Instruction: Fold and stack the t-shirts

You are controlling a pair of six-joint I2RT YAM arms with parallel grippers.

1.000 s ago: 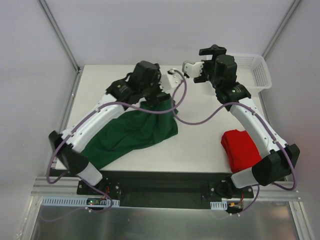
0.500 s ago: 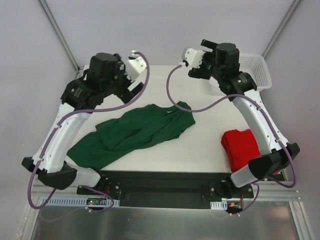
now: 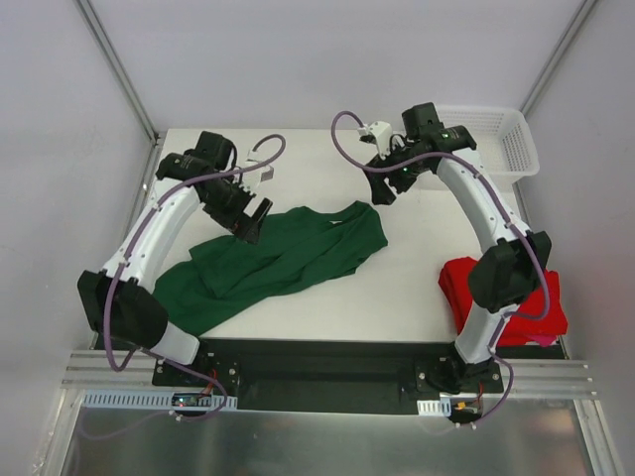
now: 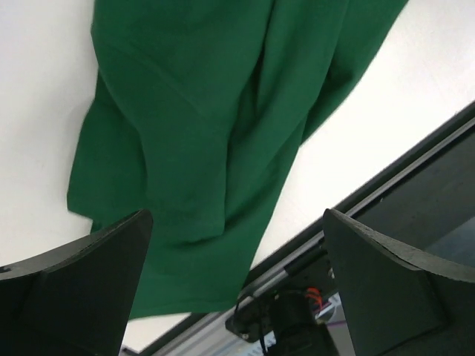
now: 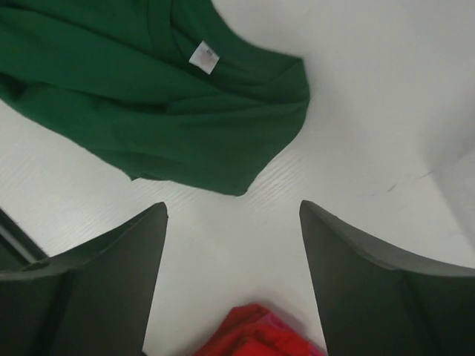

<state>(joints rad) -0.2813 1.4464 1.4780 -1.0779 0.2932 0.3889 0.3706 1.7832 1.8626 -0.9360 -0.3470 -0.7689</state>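
Note:
The dark green t-shirt has its far edge (image 3: 271, 215) on the side away from the black bar. My left gripper needs to grab it there next, about halfway along.
The dark green t-shirt (image 3: 283, 256) lies crumpled on the table, running from the near left to the middle. My left gripper (image 3: 248, 224) is open and empty, high above the shirt's far left edge; the left wrist view shows the green cloth (image 4: 200, 133) below my left gripper (image 4: 236, 215). My right gripper (image 3: 383, 190) is open and empty just beyond the shirt's right end. The right wrist view shows my right gripper (image 5: 233, 205), the collar with a white label (image 5: 203, 57) and the red t-shirt (image 5: 256, 334). The red t-shirt (image 3: 481, 288) lies folded at the near right.
A white mesh basket (image 3: 516, 149) stands at the far right corner. The table's near edge and black rail (image 4: 386, 185) lie just past the green shirt's near end. Purple cables (image 3: 347, 149) loop from both arms over the table.
The left arm let the green shirt drop, lifted away, then came down toward its far left edge. The right arm swung down toward the shirt's right end. The shirt now lies flatter.

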